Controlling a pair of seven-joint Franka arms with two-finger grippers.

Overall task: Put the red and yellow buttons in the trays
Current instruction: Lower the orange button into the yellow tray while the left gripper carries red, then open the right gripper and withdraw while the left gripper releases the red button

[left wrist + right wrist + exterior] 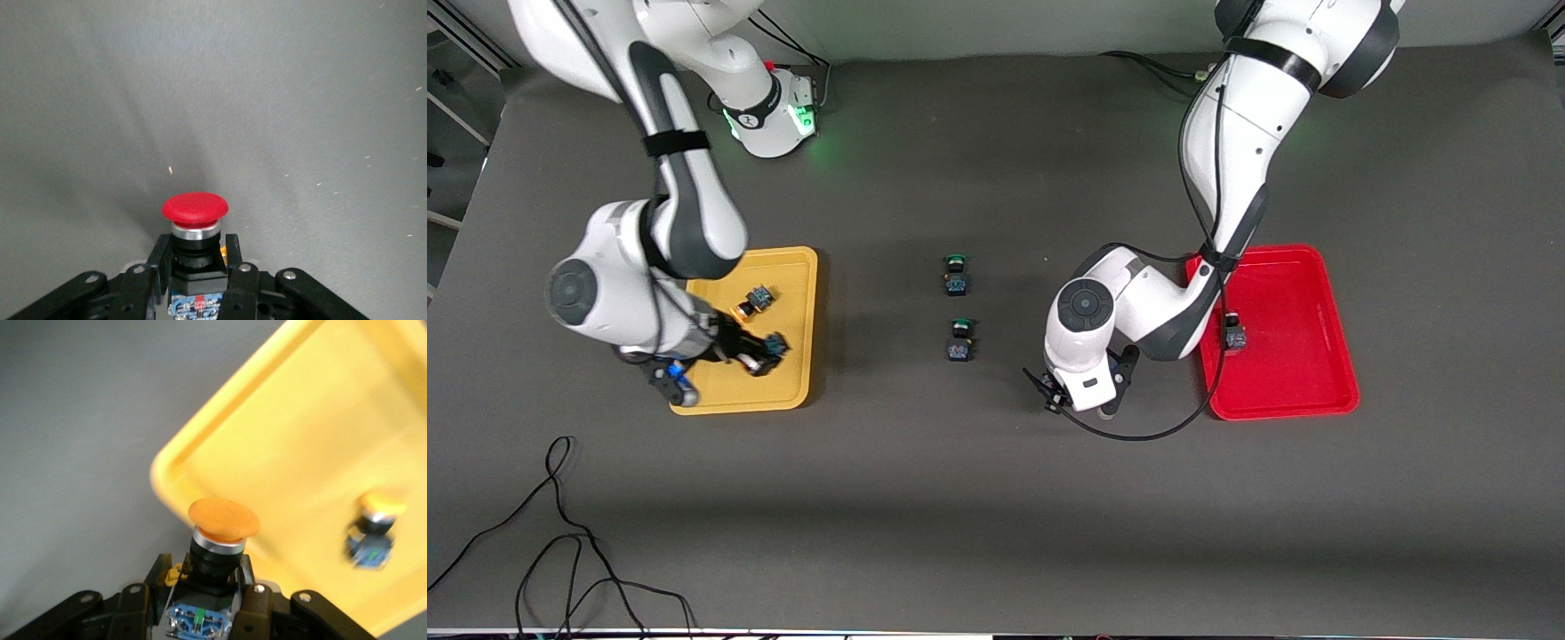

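The red button in my left gripper needs to be let go between the other button and the red tray's outer rim (1288, 319).
My right gripper (754, 354) is over the yellow tray (791, 267), near the corner nearest the camera. It is shut on an orange-yellow-capped button (223, 519), also seen from the front (774, 345). A second yellow button (756, 300) lies in that tray and shows in the right wrist view (372, 535). My left gripper (1080, 402) is over bare table beside the red tray (1316, 267). It is shut on a red-capped button (195, 208), which its hand hides from the front. Another red button (1234, 336) lies in the red tray.
Two green-capped buttons (957, 276) (959, 340) lie mid-table between the trays. A loose black cable (560, 542) lies near the table's front edge at the right arm's end. A cable loop (1138, 434) hangs by my left gripper.
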